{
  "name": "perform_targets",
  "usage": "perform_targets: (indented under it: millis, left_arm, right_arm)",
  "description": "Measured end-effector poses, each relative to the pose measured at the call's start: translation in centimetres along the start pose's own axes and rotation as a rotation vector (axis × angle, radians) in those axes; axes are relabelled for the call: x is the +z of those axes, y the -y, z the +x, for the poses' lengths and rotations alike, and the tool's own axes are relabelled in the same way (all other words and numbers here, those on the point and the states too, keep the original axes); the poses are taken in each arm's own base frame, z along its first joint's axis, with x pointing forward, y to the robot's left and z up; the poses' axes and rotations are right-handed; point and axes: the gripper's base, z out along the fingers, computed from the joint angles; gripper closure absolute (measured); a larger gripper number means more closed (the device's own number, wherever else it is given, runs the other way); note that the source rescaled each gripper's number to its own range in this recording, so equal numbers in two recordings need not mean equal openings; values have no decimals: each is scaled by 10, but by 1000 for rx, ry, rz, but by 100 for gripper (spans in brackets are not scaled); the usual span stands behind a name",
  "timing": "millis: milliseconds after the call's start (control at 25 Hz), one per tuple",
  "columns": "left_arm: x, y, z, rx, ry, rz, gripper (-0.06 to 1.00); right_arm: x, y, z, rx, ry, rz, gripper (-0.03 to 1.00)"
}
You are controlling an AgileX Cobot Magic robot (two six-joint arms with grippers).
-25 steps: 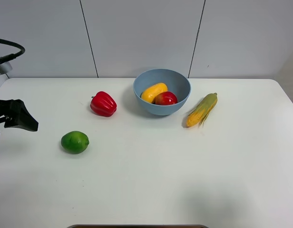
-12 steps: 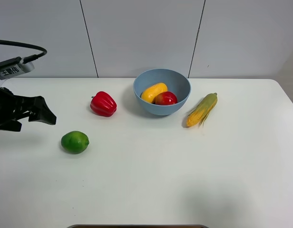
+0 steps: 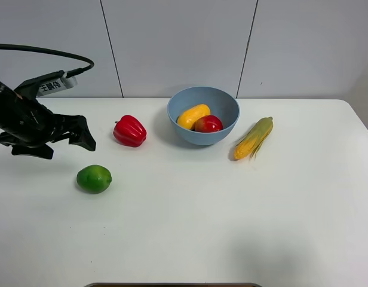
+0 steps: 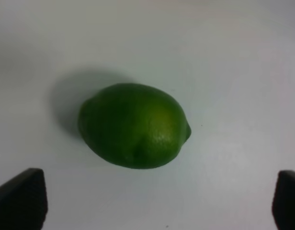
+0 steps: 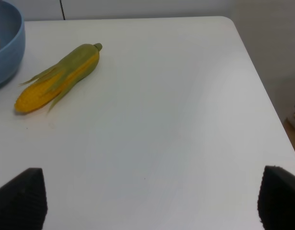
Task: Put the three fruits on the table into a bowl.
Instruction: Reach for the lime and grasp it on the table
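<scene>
Next, my left gripper grabs the ends (image 3: 109, 177) (image 4: 186, 133) of the green lime, since the lime is the fruit that is still outside the light-blue bowl.
The green lime (image 3: 94, 179) lies on the white table (image 3: 232, 209) at the front left. In the left wrist view the lime (image 4: 134, 125) sits just ahead of my left gripper (image 4: 154, 206), between the lines of its two spread fingertips (image 4: 20, 199). My left gripper (image 3: 83, 139) hovers open a little behind and to the left of the lime. The light-blue bowl (image 3: 202, 139) holds the yellow-orange mango (image 3: 193, 115) and the red-yellow pomegranate-like fruit (image 3: 208, 124). My right gripper (image 5: 150, 201) is open over bare table, out of the exterior view.
A red bell pepper (image 3: 129, 131) lies left of the bowl, close to the left gripper. A corn cob (image 3: 254, 137) with green husk lies right of the bowl; the right wrist view shows the corn cob (image 5: 59, 79) and the bowl's wall (image 5: 6, 48).
My left arm has swung in from the left edge towards the right, bringing its open gripper near the lime and pepper. Nothing else has moved.
</scene>
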Motion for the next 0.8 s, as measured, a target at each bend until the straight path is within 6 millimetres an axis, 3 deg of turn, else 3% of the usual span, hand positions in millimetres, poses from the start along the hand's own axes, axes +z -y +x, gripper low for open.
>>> perform_targets:
  millis: [240,680,760,800]
  left_arm:
    - [16,11,-7,-16,-38,-35,25]
    - [43,8,-3,-41,-137,-72,25]
    - [47,7,-3,-37,-146,-79,20]
    - [49,6,-3,-32,-153,-82,12]
  right_arm:
    - [0,0,0,0,0,0,27]
    - [0,0,0,0,0,0,27]
    - [0,0,0,0,0,0,27]
    - [0,0,0,0,0,0,27]
